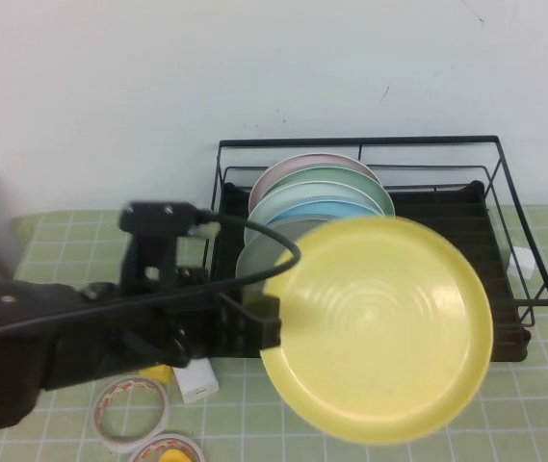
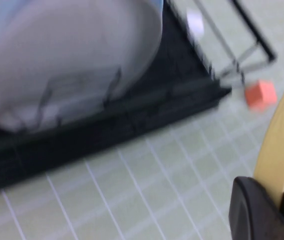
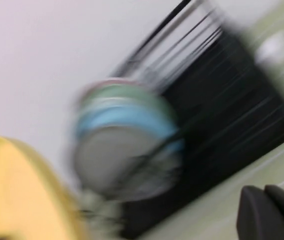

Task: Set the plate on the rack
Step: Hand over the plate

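Note:
The robot's right gripper needs to next close on the free rim (image 1: 487,338) of the yellow plate, straight across from the left gripper.
My left gripper (image 1: 266,322) is shut on the left rim of the bright-yellow plate (image 1: 378,327) and holds it in the air, face up toward the camera, in front of the black wire rack (image 1: 360,142). In the left wrist view the plate's edge (image 2: 281,145) sits between the black fingers (image 2: 259,210), above the tiled table and near the rack's tray base (image 2: 107,125). My right gripper (image 3: 267,210) is out of the high view; its fingertips lie together over the table in front of the rack (image 3: 241,100). The yellow plate (image 3: 22,195) shows there too.
Several plates stand in the rack's left half: pink, green, light-blue (image 1: 322,207) and grey-white (image 2: 67,60). The rack's right half holds no plates. Tape rolls (image 1: 131,409) and a white block (image 1: 196,383) lie at the front left. A small orange cube (image 2: 260,95) lies beside the rack.

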